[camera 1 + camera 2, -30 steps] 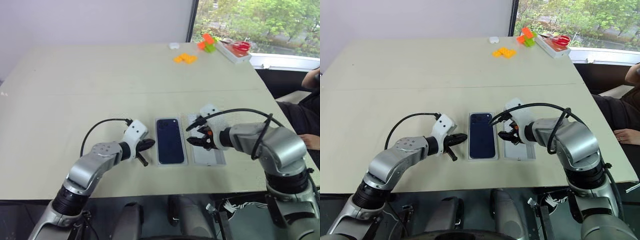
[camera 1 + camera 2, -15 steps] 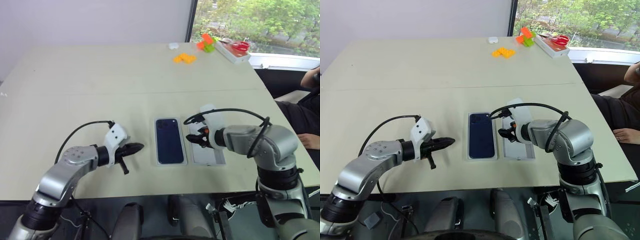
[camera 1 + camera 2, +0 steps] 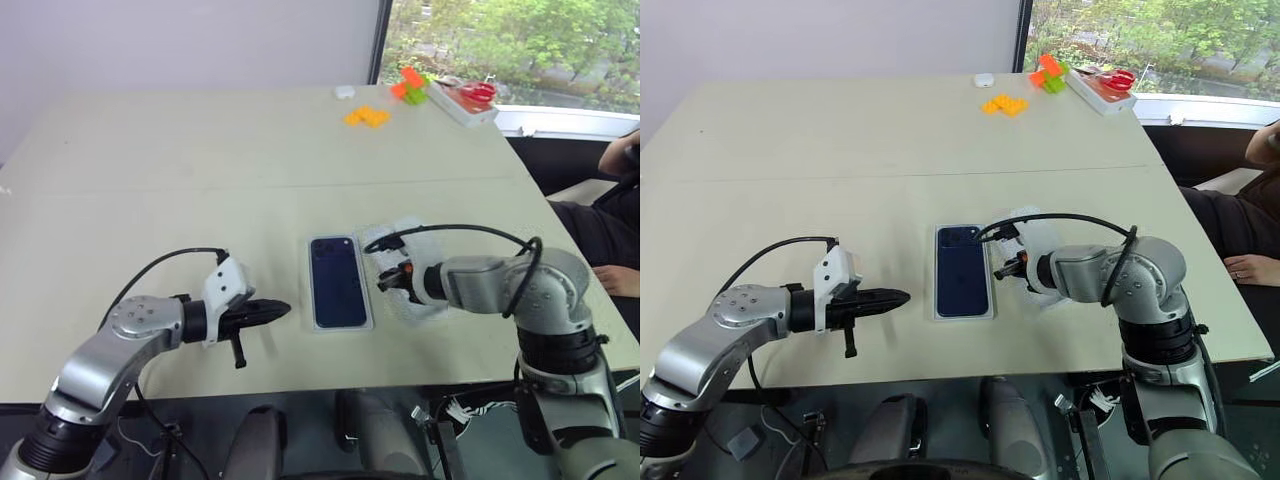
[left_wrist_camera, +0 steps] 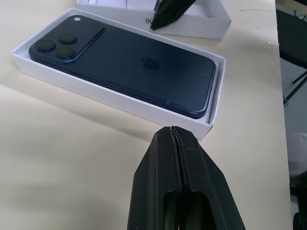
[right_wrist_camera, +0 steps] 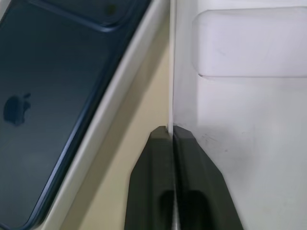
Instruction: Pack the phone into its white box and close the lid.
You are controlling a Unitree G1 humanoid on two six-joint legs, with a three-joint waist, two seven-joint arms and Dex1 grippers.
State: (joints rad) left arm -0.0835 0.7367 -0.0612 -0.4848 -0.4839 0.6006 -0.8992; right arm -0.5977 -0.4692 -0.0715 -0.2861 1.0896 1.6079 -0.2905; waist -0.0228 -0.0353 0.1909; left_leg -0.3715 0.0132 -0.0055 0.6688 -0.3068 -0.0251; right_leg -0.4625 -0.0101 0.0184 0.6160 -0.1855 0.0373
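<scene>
Next, my right gripper releases the white lid standing upright along the white box's long side (image 3: 315,282) that faces my left gripper.
The dark blue phone (image 3: 338,280) lies back up inside the shallow white box (image 3: 343,325) near the table's front edge; its camera cluster (image 4: 57,43) sits at the far end. Right beside the box, the white lid (image 3: 424,302) rests open side up, skewed and with one side raised. My right gripper (image 3: 385,283) is shut on the lid's thin rim (image 5: 171,86) next to the box. My left gripper (image 3: 285,307) is shut and empty. It hovers to the left of the box, pointing at it and a short way off.
Orange blocks (image 3: 368,117), a green and orange toy (image 3: 411,86), a small white object (image 3: 345,91) and a white tray with red scissors (image 3: 466,100) lie at the far edge. A person (image 3: 620,160) sits at the right.
My left gripper has drawn back leftward from the box. My right gripper has shut on the lid's rim, and the lid now sits skewed and partly raised.
</scene>
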